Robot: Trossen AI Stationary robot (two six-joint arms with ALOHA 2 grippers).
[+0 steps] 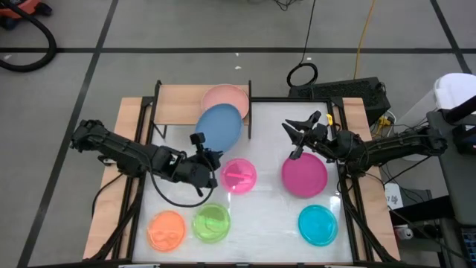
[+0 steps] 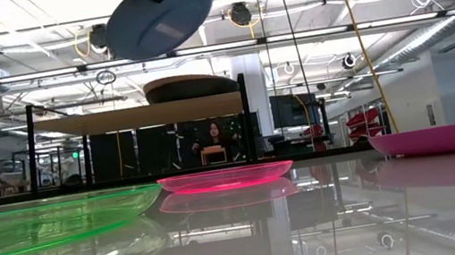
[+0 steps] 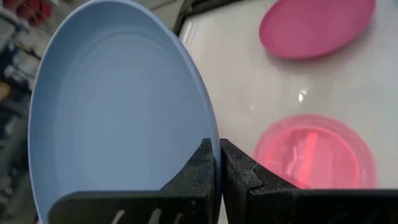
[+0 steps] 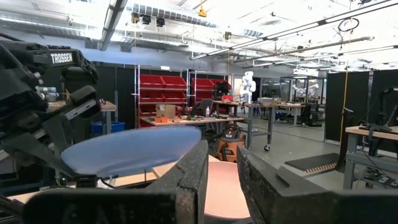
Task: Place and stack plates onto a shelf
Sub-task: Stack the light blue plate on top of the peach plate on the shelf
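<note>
The blue plate will go down from my left gripper onto the table (image 1: 182, 174), in the space between the shelf and the orange plate.
A large blue plate (image 1: 220, 126) hangs tilted in the air just in front of the shelf (image 1: 177, 104), with my left gripper (image 1: 202, 147) shut on it. A salmon plate (image 1: 226, 99) lies on the shelf's wooden top near its right end. My right gripper (image 1: 301, 126) is raised over the table's far right part, above the magenta plate (image 1: 304, 176), open with nothing between its fingers (image 4: 186, 180). On the table lie a translucent pink plate (image 1: 238, 176), a green plate (image 1: 211, 222), an orange plate (image 1: 166, 229) and a cyan plate (image 1: 318, 225). My left gripper pinches the blue plate's rim (image 3: 214, 134) at its near-left side, one finger on the hollow upper face and one on the underside. The fingers come from the table's left and near side. The plate is lifted clear of table and shelf, tilted, reaching toward the shelf.
The shelf's black legs (image 1: 250, 112) stand on the table's far left part. Cables and a black box (image 1: 349, 93) lie beyond the far edge. The low view shows the blue plate (image 2: 160, 11) well above the shelf top (image 2: 135, 116).
</note>
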